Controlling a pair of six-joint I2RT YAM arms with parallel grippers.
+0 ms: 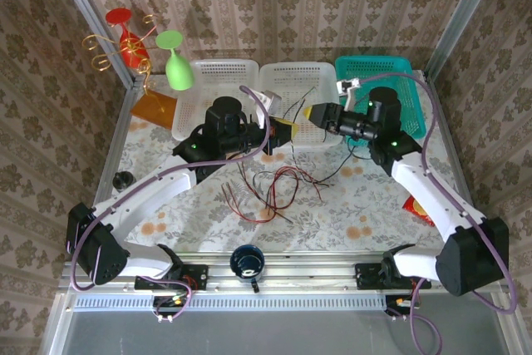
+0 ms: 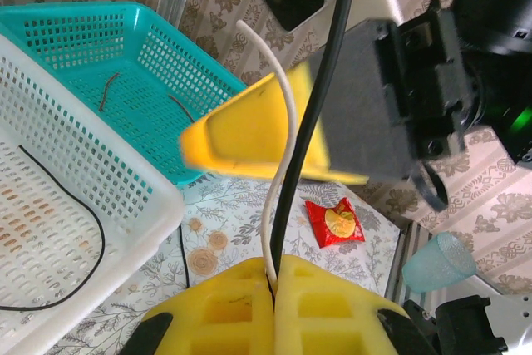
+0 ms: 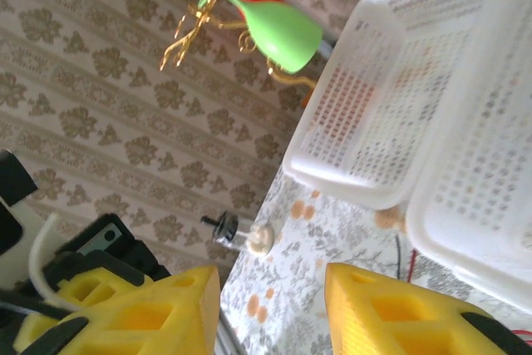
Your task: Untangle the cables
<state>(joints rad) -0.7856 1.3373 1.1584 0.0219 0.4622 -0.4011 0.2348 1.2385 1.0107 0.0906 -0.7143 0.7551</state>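
My left gripper is pinching the black and white cables together. My right gripper should take the black cable by its copper end before my left gripper opens.
A tangle of red and black cables [image 1: 270,189] lies on the flowered table between the arms. My left gripper [image 1: 287,131] hovers at the white baskets' front edge. In the left wrist view its yellow fingers [image 2: 274,276] are shut on a black cable [image 2: 312,122] and a white cable [image 2: 285,106] that rise from the pinch. My right gripper [image 1: 312,112] faces it closely, open [image 3: 273,288], with nothing between its fingers. Two red wires [image 2: 106,89] lie in the teal basket [image 2: 150,35]. A black wire [image 2: 91,263] lies in the white basket [image 2: 125,180].
Two white baskets [image 1: 220,93] and a teal basket [image 1: 391,72] line the back. A green glass [image 1: 174,60] and red glass on a gold stand sit back left. A small bottle [image 1: 125,179] lies left, a blue mug [image 1: 247,261] at the near edge, a red packet [image 1: 418,208] right.
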